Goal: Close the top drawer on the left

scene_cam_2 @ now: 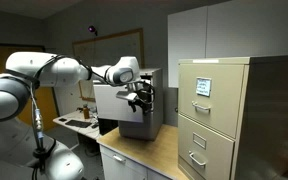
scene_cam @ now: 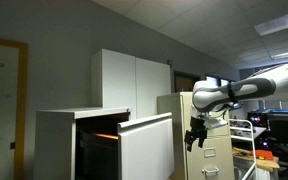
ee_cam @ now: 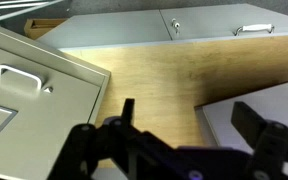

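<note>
The top drawer's white front [scene_cam: 168,127] [ee_cam: 224,136] is near the filing cabinet. My gripper goes there next and closes, so that I can push with shut fingers.
The top drawer [scene_cam: 145,146] of the low white cabinet stands pulled out, with its dark orange-lit inside [scene_cam: 102,128] showing behind the plain white front. It also shows in an exterior view [scene_cam_2: 116,104] as a white box. My gripper [scene_cam: 195,135] hangs just in front of the drawer front, open and empty, fingers down. In an exterior view my gripper [scene_cam_2: 141,98] is at the drawer's front face. In the wrist view the two fingers [ee_cam: 189,122] are spread apart, and one lies over a white panel [ee_cam: 269,108] at the lower right. Whether a finger touches the drawer I cannot tell.
A beige filing cabinet [scene_cam: 212,140] with handled drawers stands right behind the gripper; it also shows in an exterior view [scene_cam_2: 219,110] and in the wrist view [ee_cam: 29,85]. Tall white cupboard doors [scene_cam: 134,78] stand behind the low cabinet. A wooden surface [ee_cam: 154,75] lies below the gripper.
</note>
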`<state>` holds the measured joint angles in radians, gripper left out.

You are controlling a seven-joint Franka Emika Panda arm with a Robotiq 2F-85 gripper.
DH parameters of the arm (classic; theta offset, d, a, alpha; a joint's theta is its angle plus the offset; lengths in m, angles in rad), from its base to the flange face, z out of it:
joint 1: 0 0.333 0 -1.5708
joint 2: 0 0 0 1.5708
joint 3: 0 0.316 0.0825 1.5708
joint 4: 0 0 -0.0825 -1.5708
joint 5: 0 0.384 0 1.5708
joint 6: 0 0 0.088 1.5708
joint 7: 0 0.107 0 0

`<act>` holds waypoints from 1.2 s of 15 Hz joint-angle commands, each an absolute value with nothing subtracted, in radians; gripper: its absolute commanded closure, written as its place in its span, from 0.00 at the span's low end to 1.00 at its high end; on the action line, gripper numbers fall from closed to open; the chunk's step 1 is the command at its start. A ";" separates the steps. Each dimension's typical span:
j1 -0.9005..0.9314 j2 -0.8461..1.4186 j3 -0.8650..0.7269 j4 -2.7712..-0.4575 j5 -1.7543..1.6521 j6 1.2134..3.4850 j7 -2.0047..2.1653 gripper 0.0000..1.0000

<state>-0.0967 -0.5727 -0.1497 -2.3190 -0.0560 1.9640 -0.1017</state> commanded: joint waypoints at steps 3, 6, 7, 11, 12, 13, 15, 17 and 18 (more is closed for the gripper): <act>-0.102 -0.573 -0.146 -2.314 -0.053 1.963 -0.104 0.00; -0.102 -0.573 -0.146 -2.314 -0.053 1.963 -0.104 0.00; -0.102 -0.573 -0.146 -2.314 -0.053 1.963 -0.104 0.00; -0.102 -0.573 -0.146 -2.314 -0.053 1.963 -0.104 0.00; -0.102 -0.573 -0.146 -2.314 -0.053 1.963 -0.104 0.00; -0.102 -0.573 -0.146 -2.314 -0.053 1.963 -0.104 0.00; -0.103 -0.571 -0.143 -2.311 -0.055 1.960 -0.097 0.00; -0.105 -0.572 -0.132 -2.307 -0.062 1.958 -0.083 0.00; -0.104 -0.573 -0.128 -2.304 -0.061 1.957 -0.080 0.00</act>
